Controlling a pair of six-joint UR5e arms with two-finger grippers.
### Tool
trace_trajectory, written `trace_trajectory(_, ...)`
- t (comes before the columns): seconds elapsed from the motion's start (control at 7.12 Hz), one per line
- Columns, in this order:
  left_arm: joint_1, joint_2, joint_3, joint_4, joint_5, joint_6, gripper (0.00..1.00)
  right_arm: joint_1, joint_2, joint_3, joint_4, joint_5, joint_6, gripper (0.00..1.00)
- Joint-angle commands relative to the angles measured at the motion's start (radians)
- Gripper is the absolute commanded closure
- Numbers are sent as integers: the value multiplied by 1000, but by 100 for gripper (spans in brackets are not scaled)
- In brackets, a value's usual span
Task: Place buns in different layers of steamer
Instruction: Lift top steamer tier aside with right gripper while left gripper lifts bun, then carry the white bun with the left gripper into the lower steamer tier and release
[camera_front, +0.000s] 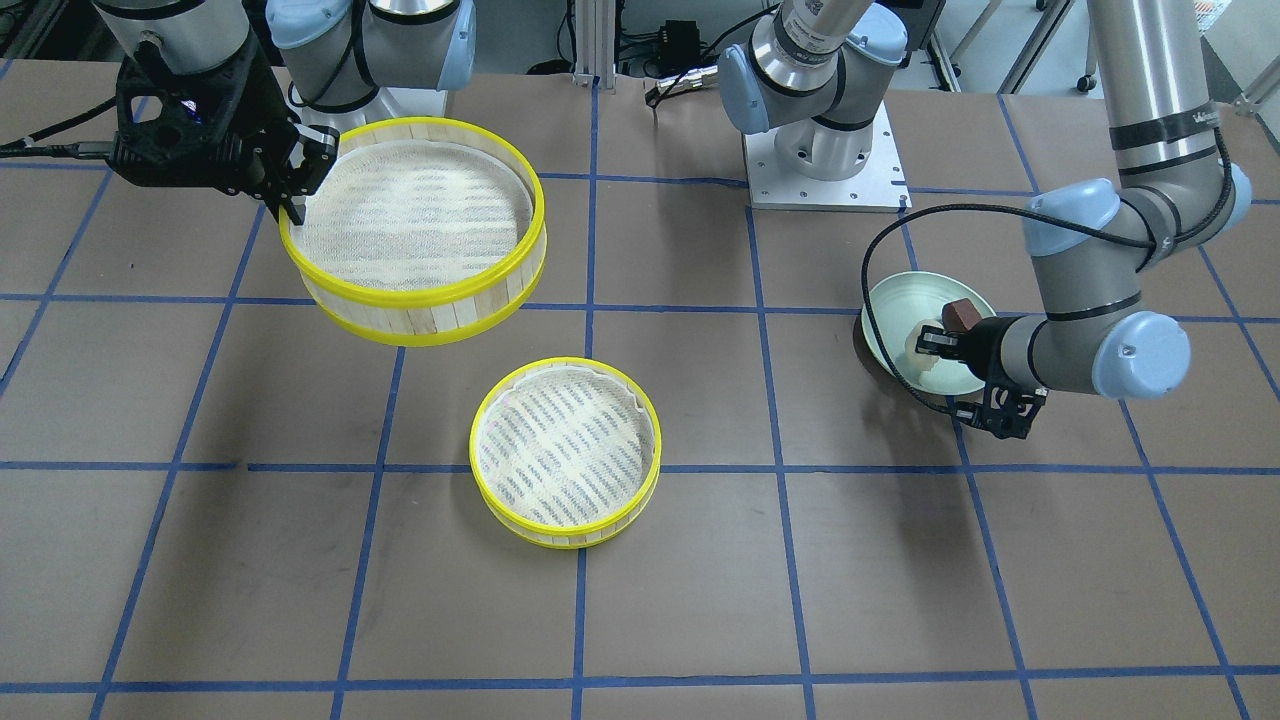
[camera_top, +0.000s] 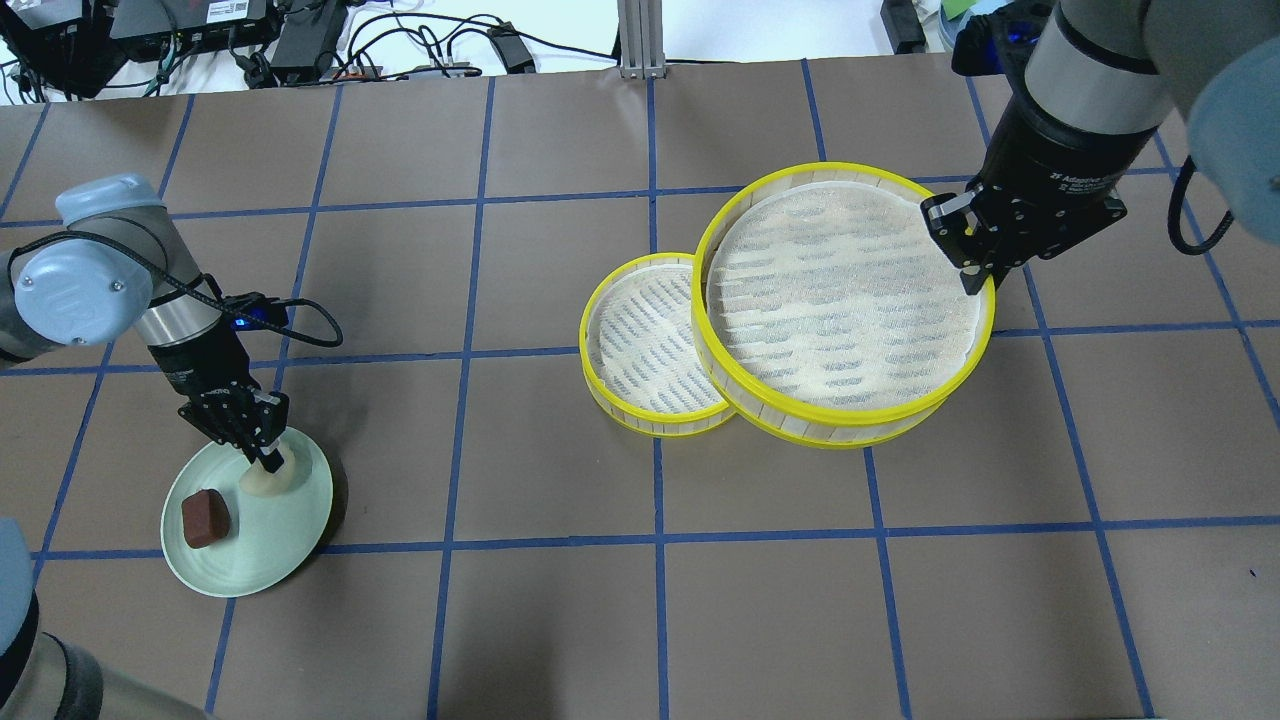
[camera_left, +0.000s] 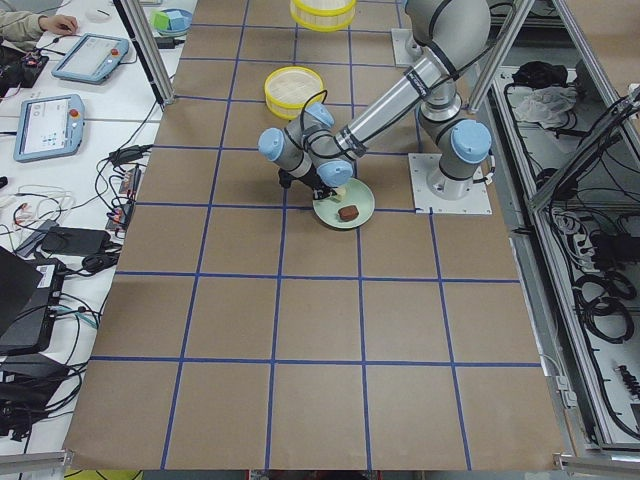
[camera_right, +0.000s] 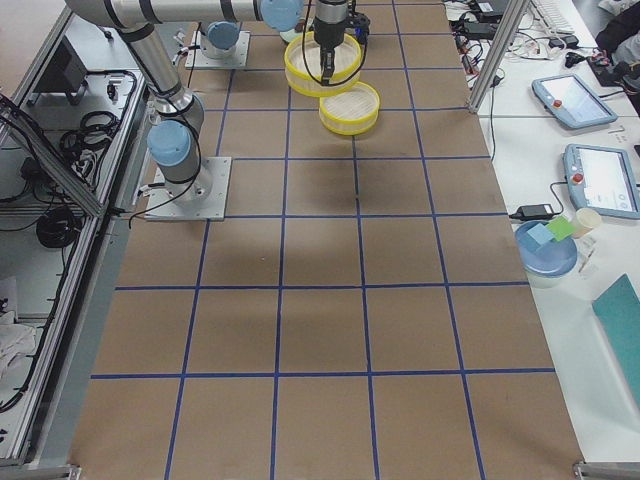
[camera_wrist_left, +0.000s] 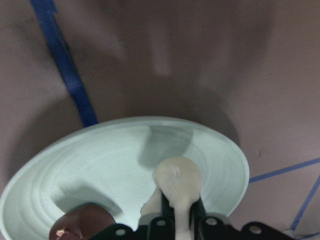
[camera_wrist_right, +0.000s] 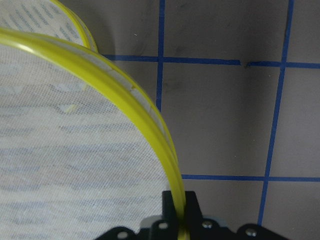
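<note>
The left gripper needs to release the cream-white bun on the white liner inside the steamer layer (camera_front: 573, 484) that rests on the table.
My right gripper (camera_top: 968, 262) is shut on the rim of one yellow-rimmed steamer layer (camera_top: 843, 300) and holds it in the air, partly over the other layer (camera_top: 650, 345) in this view; the other layer (camera_front: 565, 450) rests on the table. In the right wrist view the held layer's rim (camera_wrist_right: 145, 115) runs between the fingers. My left gripper (camera_top: 266, 458) is shut on the cream-white bun (camera_top: 268, 478) at the pale green plate (camera_top: 290, 540). The wrist view shows the bun (camera_wrist_left: 177, 185) squeezed between the fingers. The reddish-brown bun (camera_top: 205, 519) lies on the plate beside it.
The brown table is marked with blue tape lines (camera_front: 585, 300). The left arm's base plate (camera_front: 825, 165) stands at the robot side. A cable (camera_front: 880, 290) loops by the plate. Tablets and cables lie on side benches (camera_left: 60, 110).
</note>
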Motion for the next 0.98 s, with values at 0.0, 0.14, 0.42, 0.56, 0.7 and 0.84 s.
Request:
trace_trajectory(0.0, 4, 60, 138, -134, -94, -88, 100, -2, 0, 1, 1, 0, -3, 100)
trace_trajectory(0.14, -18, 67, 167, -133, -156, -162, 100, -2, -2, 1, 1, 1, -3, 100)
trace_trajectory(0.42, -73, 71, 179, -19, -268, -294, 100, -2, -2, 1, 1, 1, -3, 100)
trace_trajectory(0.56, -131, 71, 179, 37, -279, -389, 100, 0, -2, 1, 1, 1, -1, 100)
trace_trajectory(0.7, -188, 55, 179, 112, -347, -490, 100, 0, -2, 1, 1, 1, -1, 100)
trace_trajectory(0.84, -220, 62, 179, 147, -404, -587, 100, 0, -2, 1, 1, 1, -1, 100)
